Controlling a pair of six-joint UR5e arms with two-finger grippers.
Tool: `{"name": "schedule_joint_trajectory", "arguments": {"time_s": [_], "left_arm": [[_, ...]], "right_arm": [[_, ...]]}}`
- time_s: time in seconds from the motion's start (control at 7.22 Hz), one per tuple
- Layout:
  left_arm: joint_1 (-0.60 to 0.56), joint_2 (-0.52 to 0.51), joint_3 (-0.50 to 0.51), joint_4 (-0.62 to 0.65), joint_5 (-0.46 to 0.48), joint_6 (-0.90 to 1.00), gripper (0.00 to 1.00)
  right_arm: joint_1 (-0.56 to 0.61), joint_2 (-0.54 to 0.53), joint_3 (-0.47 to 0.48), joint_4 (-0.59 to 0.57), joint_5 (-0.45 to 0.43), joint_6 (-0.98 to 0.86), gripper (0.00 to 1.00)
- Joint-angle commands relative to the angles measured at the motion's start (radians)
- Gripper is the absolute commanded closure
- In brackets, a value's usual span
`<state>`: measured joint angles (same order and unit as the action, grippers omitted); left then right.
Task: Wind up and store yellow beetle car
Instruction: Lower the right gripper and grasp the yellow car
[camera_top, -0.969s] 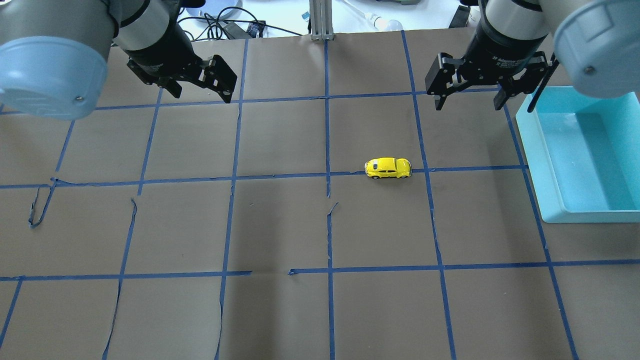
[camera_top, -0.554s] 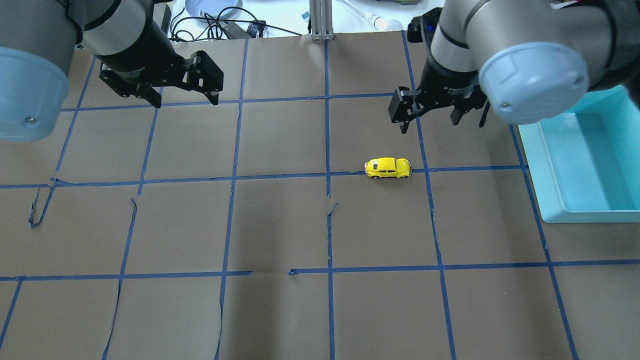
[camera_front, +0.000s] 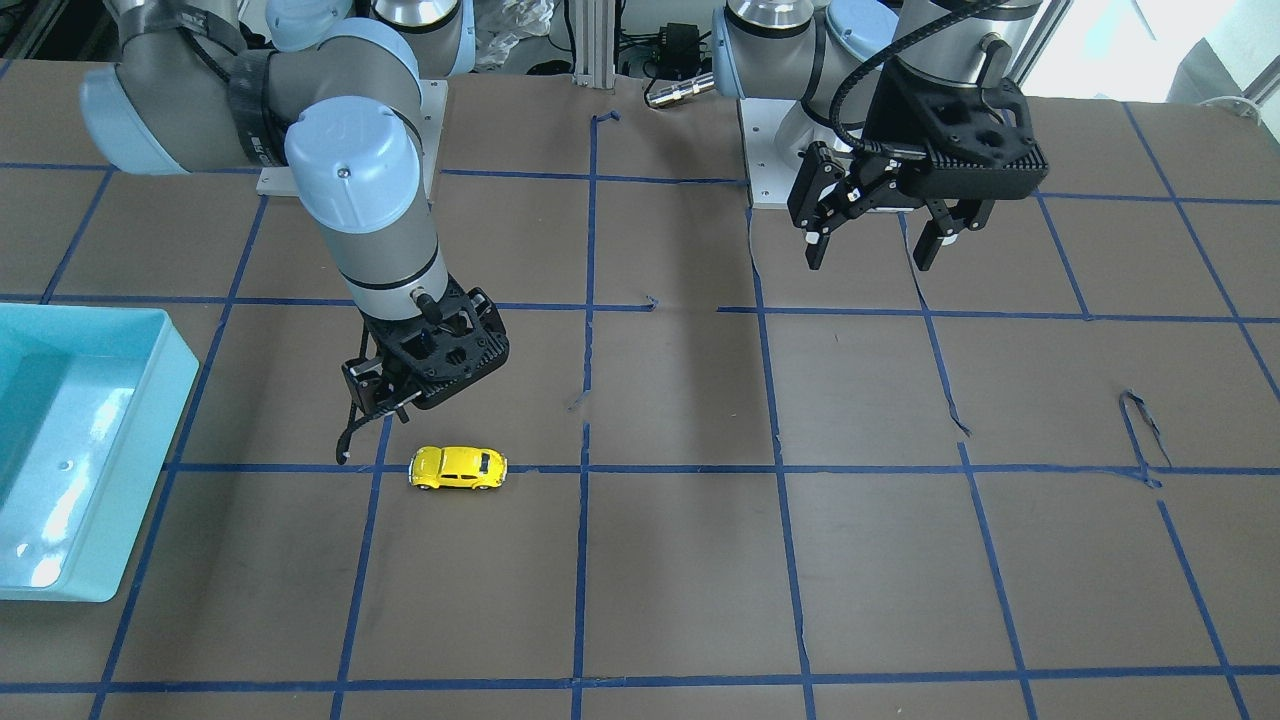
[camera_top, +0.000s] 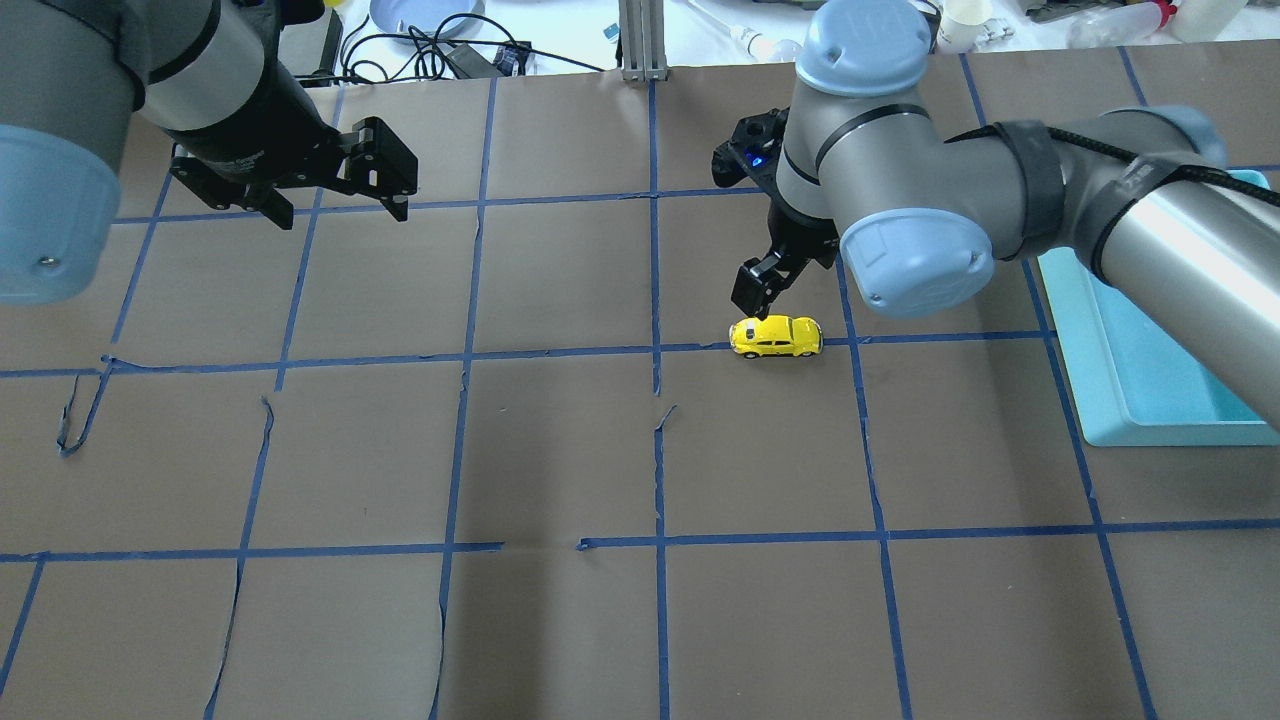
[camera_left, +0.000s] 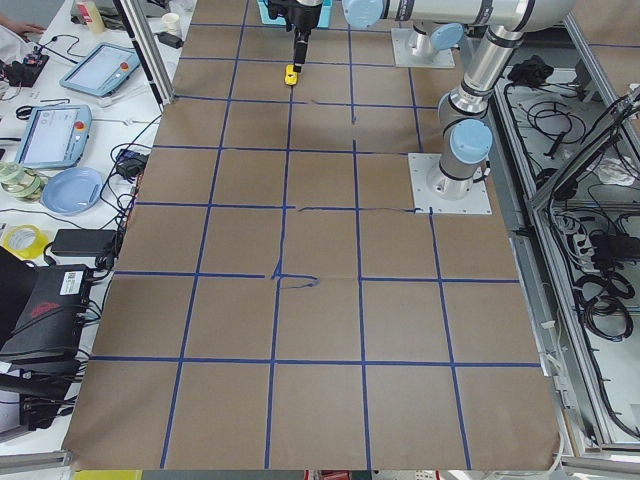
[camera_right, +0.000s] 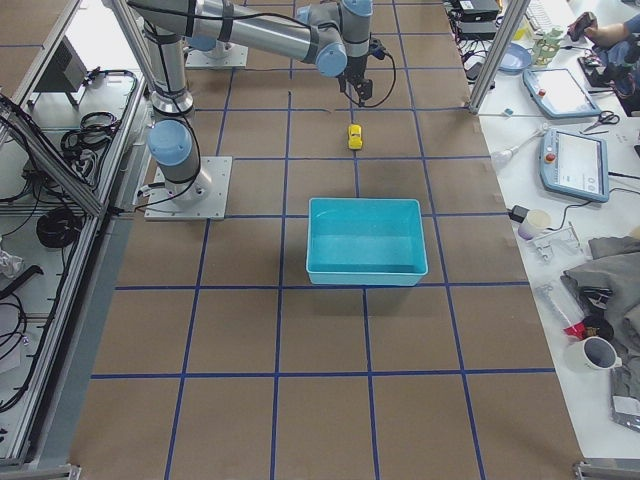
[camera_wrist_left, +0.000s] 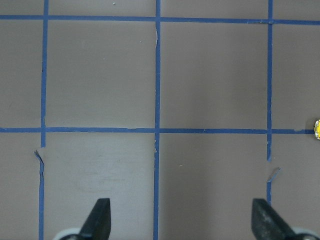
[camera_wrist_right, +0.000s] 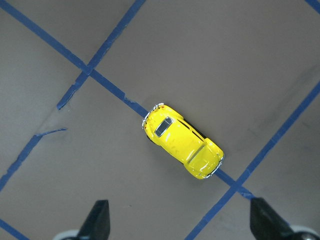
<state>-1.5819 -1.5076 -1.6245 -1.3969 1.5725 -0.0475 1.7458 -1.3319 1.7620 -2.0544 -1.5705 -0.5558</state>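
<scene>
The robot's right gripper will close on the long sides of the yellow beetle car at the middle of its roof (camera_front: 452, 466) (camera_wrist_right: 185, 143), just in front of its rear window.
The yellow beetle car (camera_top: 776, 336) stands on its wheels on a blue tape line right of the table's middle. It also shows in the front view (camera_front: 458, 467) and in the right wrist view (camera_wrist_right: 182, 141). My right gripper (camera_top: 765, 285) hangs just behind and above the car and points down. It is open and empty, and the car lies ahead between its fingertips (camera_wrist_right: 100, 220). My left gripper (camera_top: 335, 205) is open and empty at the back left, far from the car. Only the car's edge shows in the left wrist view (camera_wrist_left: 317, 129).
A teal bin (camera_top: 1065, 350) stands to the right of the car, about one grid square away; it is empty in the right side view (camera_right: 365, 275). My right arm's wrist (camera_top: 915, 260) hangs over the space between car and bin. Brown paper with blue tape lines covers the table.
My right arm has swung from the back right, beside the bin, leftward and down to just behind the car. My left gripper has drifted slightly left. The car has not moved.
</scene>
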Motion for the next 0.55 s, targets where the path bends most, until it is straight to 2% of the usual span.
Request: {"name": "schedule_joint_trajectory", "arguments": {"time_s": [0.0,0.42], "left_arm": [[0.013,0.009,0.002,0.010,0.006,0.003,0.00],[0.057,0.029,-0.002,0.007,0.021,0.060,0.00]], "right_arm": [[0.001,0.078,0.059,-0.215,0.001,-0.259,0.00],[0.000,0.147,0.048,-0.251,-0.005,-0.643,0.00]]}}
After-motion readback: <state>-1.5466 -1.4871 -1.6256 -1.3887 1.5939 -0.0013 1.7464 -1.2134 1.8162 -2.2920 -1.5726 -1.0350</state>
